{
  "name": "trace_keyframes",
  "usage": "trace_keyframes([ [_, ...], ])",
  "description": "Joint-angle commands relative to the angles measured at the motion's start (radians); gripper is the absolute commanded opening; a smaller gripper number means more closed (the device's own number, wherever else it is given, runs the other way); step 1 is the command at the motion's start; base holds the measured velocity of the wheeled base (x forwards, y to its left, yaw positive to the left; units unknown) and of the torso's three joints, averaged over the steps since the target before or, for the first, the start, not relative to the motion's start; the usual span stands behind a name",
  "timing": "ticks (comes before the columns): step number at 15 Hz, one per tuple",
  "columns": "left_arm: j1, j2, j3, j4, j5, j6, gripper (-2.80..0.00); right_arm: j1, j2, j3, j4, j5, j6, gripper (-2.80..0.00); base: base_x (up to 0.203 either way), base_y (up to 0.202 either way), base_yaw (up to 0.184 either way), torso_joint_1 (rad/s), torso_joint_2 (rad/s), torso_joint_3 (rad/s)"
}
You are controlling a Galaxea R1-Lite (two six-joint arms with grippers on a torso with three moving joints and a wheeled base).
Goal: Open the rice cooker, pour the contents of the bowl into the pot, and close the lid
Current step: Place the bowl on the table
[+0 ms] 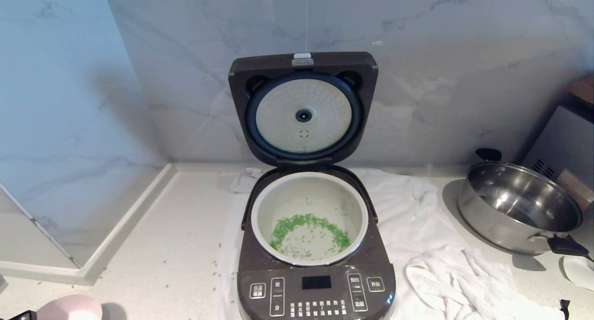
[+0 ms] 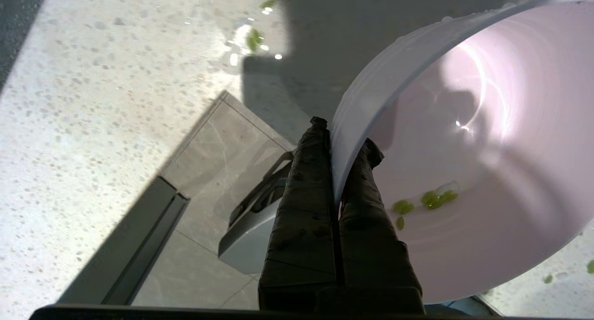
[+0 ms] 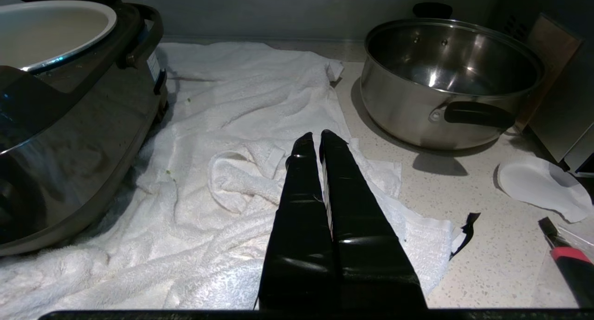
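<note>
I should set the pink bowl with my left gripper on the bare counter (image 1: 39, 312) in front of the raised ledge.
The rice cooker (image 1: 315, 287) stands in the middle of the counter with its lid (image 1: 303, 108) swung up against the wall. Green bits (image 1: 306, 231) lie in a ring on the bottom of the pale pot (image 1: 264, 204). At the near left corner, my left gripper (image 2: 343, 136) is shut on the rim of the pink bowl (image 2: 487, 171), one finger inside, one outside. The bowl (image 1: 69, 307) is tilted, with a few green bits (image 2: 427, 201) stuck to its inside. My right gripper (image 3: 315, 141) is shut and empty, above the white towel beside the cooker (image 3: 60, 139).
A white towel (image 1: 417, 218) lies under and to the right of the cooker. A steel pan with black handles (image 1: 517, 208) stands at the right, with a grey box (image 1: 566, 143) behind it. Green bits (image 1: 216, 264) are scattered left of the cooker. A raised ledge (image 1: 130, 218) borders the counter's left.
</note>
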Motion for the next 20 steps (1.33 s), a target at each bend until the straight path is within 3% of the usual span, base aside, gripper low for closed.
trace_keyframes([
  [1, 0.080, 0.076, -0.039, -0.002, -0.008, 0.037, -2.80, 0.000, 0.002, 0.000, 0.000, 0.000, -0.002, -2.80, 0.000, 0.000, 0.000, 0.000, 0.00, 0.000],
  [9, 0.131, 0.227, -0.157, -0.003, -0.009, 0.032, -2.80, 0.000, 0.002, 0.000, 0.000, 0.000, 0.000, -2.80, 0.000, 0.000, 0.000, 0.000, 0.00, 0.000],
  [14, 0.221, 0.336, -0.267, -0.003, -0.003, 0.036, -2.80, 0.000, 0.002, 0.000, 0.000, 0.000, 0.000, -2.80, 0.000, 0.000, 0.000, 0.000, 0.00, 0.000],
  [20, 0.224, 0.345, -0.275, 0.002, -0.007, 0.030, -2.80, 0.000, 0.002, 0.000, 0.000, 0.000, 0.000, -2.80, 0.000, 0.000, 0.000, 0.000, 0.00, 0.000],
])
